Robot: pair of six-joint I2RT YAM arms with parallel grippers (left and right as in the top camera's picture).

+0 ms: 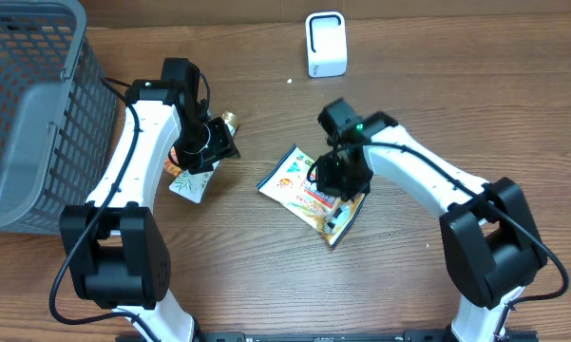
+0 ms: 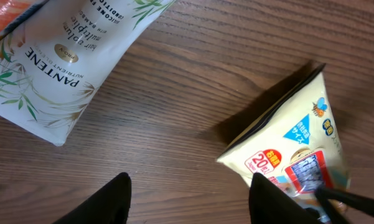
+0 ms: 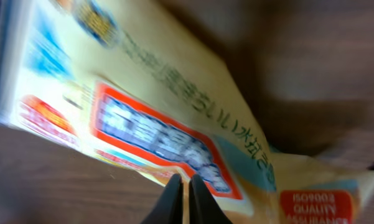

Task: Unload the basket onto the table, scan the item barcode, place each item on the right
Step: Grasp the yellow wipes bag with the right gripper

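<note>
My right gripper, now shut at the packet's edge, needs to open wide and grasp the packet across its red label [image 3: 158, 138] before lifting it to the scanner.
The item, a yellow packet [image 1: 299, 186] of cleaning wipes, lies flat on the wooden table at the centre. My right gripper [image 1: 343, 178] sits over its right end. In the right wrist view the fingertips [image 3: 185, 194] are nearly shut above the packet [image 3: 168, 124], not gripping it. My left gripper [image 1: 216, 147] hovers to the left, above a white Pantene pouch [image 1: 192, 182]. From the left wrist, this gripper [image 2: 190, 200] is open over bare wood, with the pouch [image 2: 56, 62] to its upper left and the packet [image 2: 292, 155] at right. I cannot make out a barcode.
A white scanner [image 1: 325, 44] stands upright at the back of the table. A grey mesh basket [image 1: 28, 104] fills the far left. A small gold-capped object [image 1: 231, 120] lies by the left arm.
</note>
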